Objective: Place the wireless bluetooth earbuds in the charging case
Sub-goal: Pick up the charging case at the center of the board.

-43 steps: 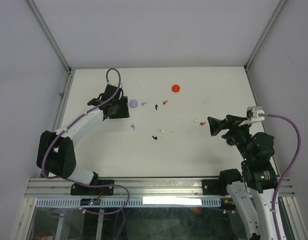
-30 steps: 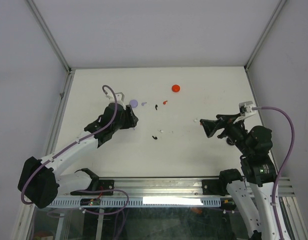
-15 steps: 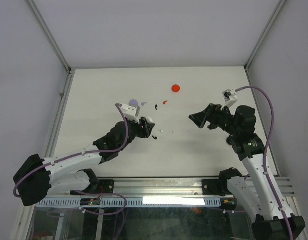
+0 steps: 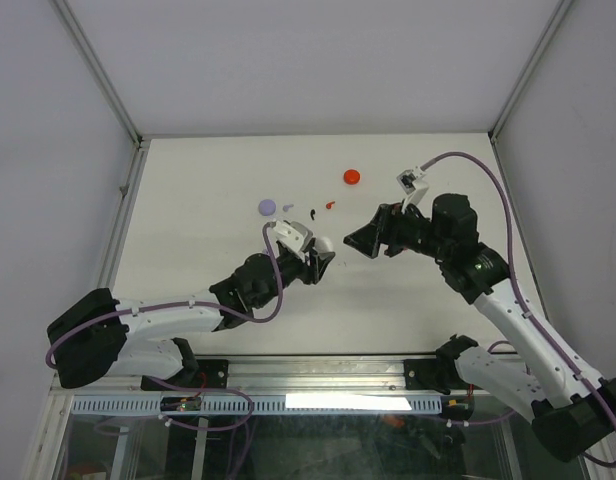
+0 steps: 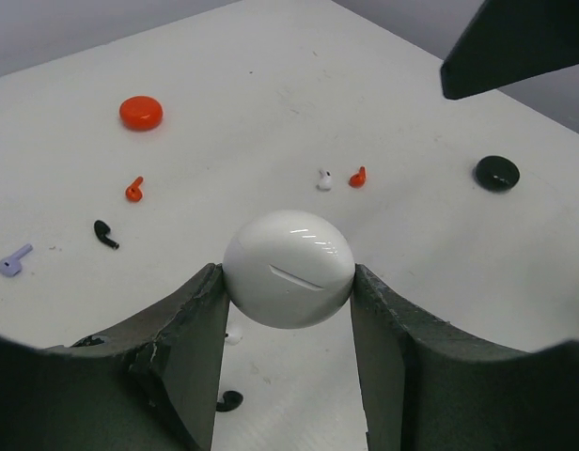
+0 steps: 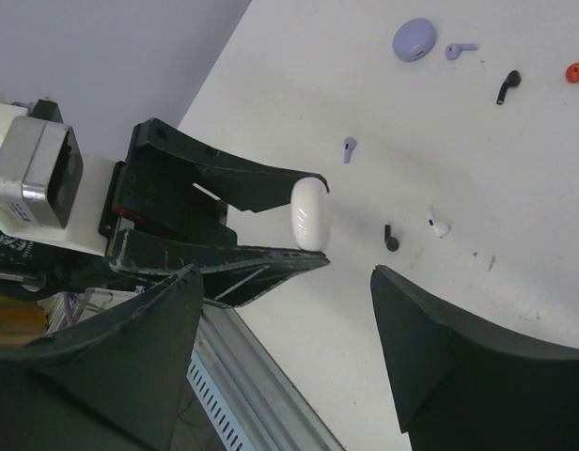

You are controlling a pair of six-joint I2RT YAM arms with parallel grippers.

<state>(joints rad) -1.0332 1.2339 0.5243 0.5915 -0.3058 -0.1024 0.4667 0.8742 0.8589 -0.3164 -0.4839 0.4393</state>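
Note:
I am pinching across the white charging case's hinge with my left gripper, so I will take the protruding end (image 6: 320, 214) with my right gripper before my left gripper regrips the other end.
My left gripper (image 5: 288, 274) is shut on a round white charging case (image 5: 288, 268) and holds it closed above the middle of the table; it also shows in the top view (image 4: 323, 244). My right gripper (image 4: 366, 238) is open and empty, just right of the case, and faces it (image 6: 309, 213). Tiny earbuds lie loose on the table: red (image 5: 133, 189), black (image 5: 105, 233), lilac (image 5: 14, 261), white (image 5: 323, 178), a second red (image 5: 357, 176) and a second black (image 5: 229, 401).
A red round case (image 4: 352, 176) lies at the back centre. A lilac case (image 4: 267, 207) lies to its left, with a lilac earbud (image 6: 461, 49) beside it. A black case (image 5: 496, 173) lies to the right. Grey walls close in the table.
My left gripper has swung from the back left near the lilac case to the middle of the table. My right gripper has moved left and inward to face it.

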